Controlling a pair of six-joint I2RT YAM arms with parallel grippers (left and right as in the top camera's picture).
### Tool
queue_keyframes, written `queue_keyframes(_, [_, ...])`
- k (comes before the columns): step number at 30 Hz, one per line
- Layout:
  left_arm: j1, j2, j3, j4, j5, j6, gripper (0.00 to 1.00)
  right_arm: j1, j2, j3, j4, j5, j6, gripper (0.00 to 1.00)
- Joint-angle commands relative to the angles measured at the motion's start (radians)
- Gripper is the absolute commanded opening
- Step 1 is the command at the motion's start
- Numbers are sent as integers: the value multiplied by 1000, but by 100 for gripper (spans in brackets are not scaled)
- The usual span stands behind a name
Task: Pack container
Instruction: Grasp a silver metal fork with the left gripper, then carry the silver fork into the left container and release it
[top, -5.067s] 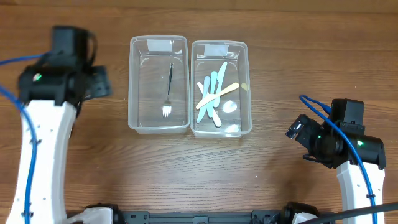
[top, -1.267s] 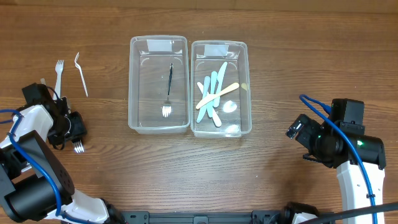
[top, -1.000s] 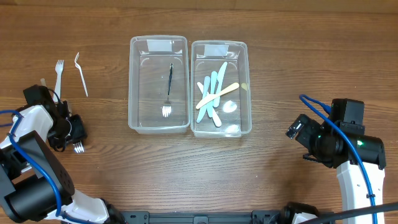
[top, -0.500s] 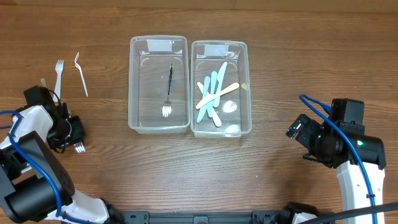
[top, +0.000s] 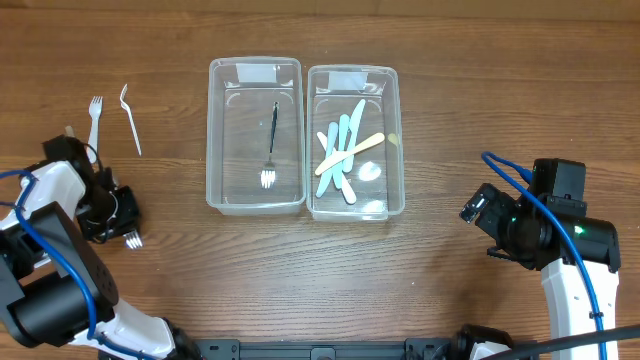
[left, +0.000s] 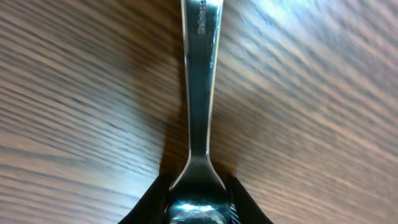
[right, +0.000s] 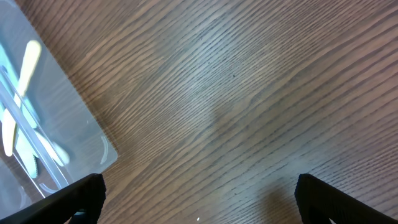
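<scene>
Next, I release the metal fork from my left gripper across the dark-handled fork in its clear container (top: 270, 139).
A metal fork (left: 200, 93) lies on the wooden table at the far left, its tines (top: 131, 240) poking out below my left gripper (top: 105, 212). That gripper (left: 198, 206) is shut on the fork's broad neck, low against the wood, with the handle running away from it. Two clear containers stand side by side at the back centre. The left container (top: 212, 130) holds a dark-handled fork (top: 271, 148). The right container (top: 398, 130) holds several pale blue and cream plastic utensils (top: 342, 150). My right gripper (right: 202, 205) hangs open and empty over bare table, right of the containers.
A white plastic fork (top: 95, 118) and a second white plastic utensil (top: 131, 120) lie on the table above my left arm. A corner of the right container (right: 93, 146) shows in the right wrist view. Blue cables trail from both arms.
My left gripper's jaws have closed on the metal fork, and its tines have shifted slightly to the right. The right arm has not moved.
</scene>
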Motion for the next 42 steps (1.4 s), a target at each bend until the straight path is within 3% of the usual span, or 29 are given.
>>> queue_keyframes(1, [-80,-17,47,-42,53,-10,4,3,-3,2,4,9,-4,100])
queue_keyframes(10, [-299,-211,321,-209,-84,-14,4,3,-3,2,6,9,-4,100])
queue_keyframes(18, [-512,-278,463,-206,-95,-95,4,3,-3,2,7,9,-4,100])
queue_keyframes(28, [-742,-108,463,-42,-95,-233,5,3,-3,2,7,8,-4,100])
queue_keyframes(38, [-804,157,463,20,-22,-255,4,3,-3,2,4,8,-4,100])
queue_keyframes(39, [-804,161,463,20,-22,-255,6,3,-3,2,4,8,-4,100])
queue_keyframes(42, [-804,154,473,26,-24,-239,29,3,-3,2,4,8,-4,100])
